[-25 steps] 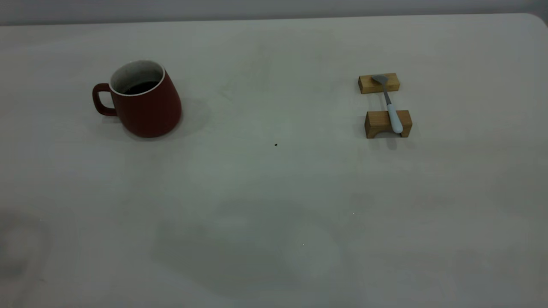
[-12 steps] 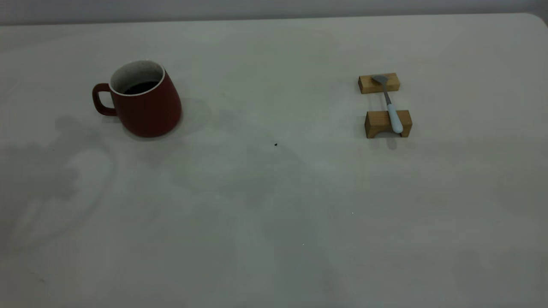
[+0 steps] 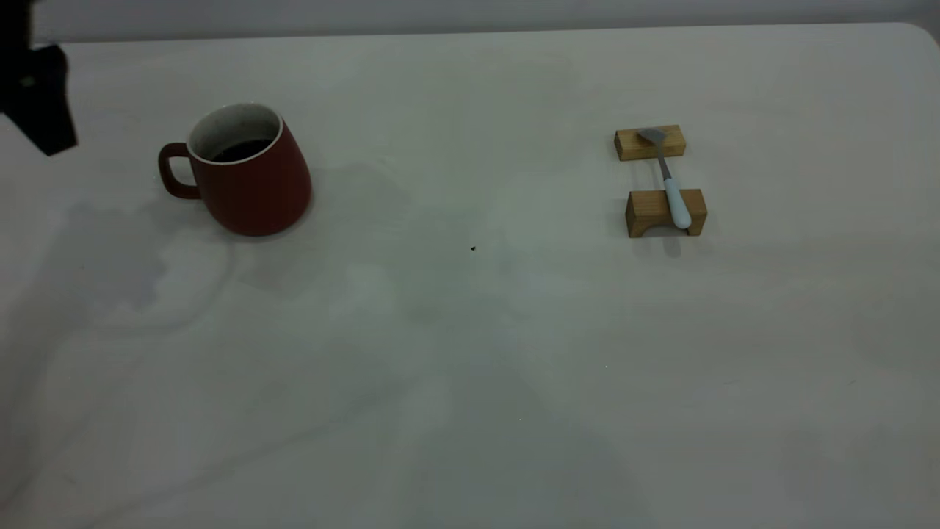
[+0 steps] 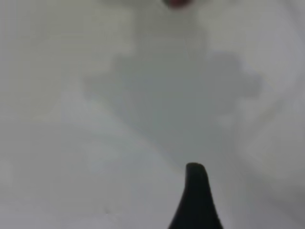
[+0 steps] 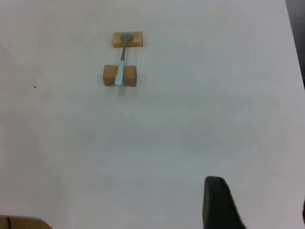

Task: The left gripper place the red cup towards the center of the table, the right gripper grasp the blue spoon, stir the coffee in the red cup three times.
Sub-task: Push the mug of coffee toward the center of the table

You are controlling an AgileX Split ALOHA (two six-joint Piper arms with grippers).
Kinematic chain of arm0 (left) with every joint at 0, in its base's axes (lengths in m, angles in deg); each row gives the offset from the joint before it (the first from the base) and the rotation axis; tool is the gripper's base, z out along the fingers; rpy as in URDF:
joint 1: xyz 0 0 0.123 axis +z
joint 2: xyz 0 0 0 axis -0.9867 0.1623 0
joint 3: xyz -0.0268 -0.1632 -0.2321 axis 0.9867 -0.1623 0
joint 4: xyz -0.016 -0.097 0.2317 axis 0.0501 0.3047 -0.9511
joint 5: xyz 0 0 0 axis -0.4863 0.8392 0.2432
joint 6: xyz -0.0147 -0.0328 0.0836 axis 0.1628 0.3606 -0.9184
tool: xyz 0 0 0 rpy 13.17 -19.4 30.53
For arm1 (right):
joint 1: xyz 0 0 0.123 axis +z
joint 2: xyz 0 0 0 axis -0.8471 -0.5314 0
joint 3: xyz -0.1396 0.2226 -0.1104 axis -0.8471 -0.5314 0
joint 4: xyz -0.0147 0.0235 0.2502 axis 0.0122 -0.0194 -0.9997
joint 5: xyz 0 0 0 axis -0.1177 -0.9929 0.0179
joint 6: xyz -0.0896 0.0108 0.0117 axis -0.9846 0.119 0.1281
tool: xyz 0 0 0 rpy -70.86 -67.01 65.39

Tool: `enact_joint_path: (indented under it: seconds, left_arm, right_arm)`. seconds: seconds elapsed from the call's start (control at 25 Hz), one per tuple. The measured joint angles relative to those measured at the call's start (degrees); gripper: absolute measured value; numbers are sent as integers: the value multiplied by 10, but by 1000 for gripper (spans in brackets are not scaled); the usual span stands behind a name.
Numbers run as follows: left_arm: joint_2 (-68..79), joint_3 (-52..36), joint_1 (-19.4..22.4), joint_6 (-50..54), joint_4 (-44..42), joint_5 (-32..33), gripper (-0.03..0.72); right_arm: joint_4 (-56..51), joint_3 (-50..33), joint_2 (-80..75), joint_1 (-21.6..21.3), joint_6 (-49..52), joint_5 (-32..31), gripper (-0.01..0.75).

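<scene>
The red cup has to move towards the table's center, so next my left gripper should go to the red cup's handle [image 3: 166, 164] [image 4: 177, 2] and close there.
The red cup [image 3: 246, 176] stands upright on the left part of the table [image 3: 470, 353], handle pointing left, with dark coffee [image 3: 241, 150] inside. A black part of the left arm [image 3: 37, 95] hangs at the view's upper left edge, well left of the cup and apart from it. In the left wrist view the left gripper [image 4: 238, 191] shows one finger [image 4: 195, 200] over bare table, with a sliver of the red cup [image 4: 178, 2] far ahead. The blue spoon [image 3: 667, 180] lies across two wooden blocks [image 3: 664, 213] at the right. The right gripper [image 5: 257, 200] is open, far from the blue spoon [image 5: 121, 67].
A tiny dark speck [image 3: 473, 248] lies near the table's middle. The two wooden blocks [image 5: 120, 75] hold the spoon above the surface. The table's rounded corner [image 3: 918, 33] is at the far right, and its edge [image 5: 293, 47] shows in the right wrist view.
A black part of the left arm has come into the exterior view at the upper left. Shadows have shifted across the table. Cup and spoon have not moved.
</scene>
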Motion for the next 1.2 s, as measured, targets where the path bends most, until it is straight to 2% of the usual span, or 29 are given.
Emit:
enact_joint_path:
  seconds: [0.36, 0.76, 0.96, 1.2]
  left_arm:
    - [123, 124, -32, -100, -22, 0, 638]
    - [210, 192, -76, -131, -94, -7, 598]
    - [216, 192, -79, -143, -101, -18, 513]
    - [216, 192, -81, -152, -101, -26, 316]
  right_arm:
    - [0, 0, 0, 0, 0, 0, 456]
    - [0, 0, 0, 0, 0, 0, 456]
    - [0, 0, 0, 0, 0, 0, 456]
    - [0, 0, 0, 0, 0, 0, 456]
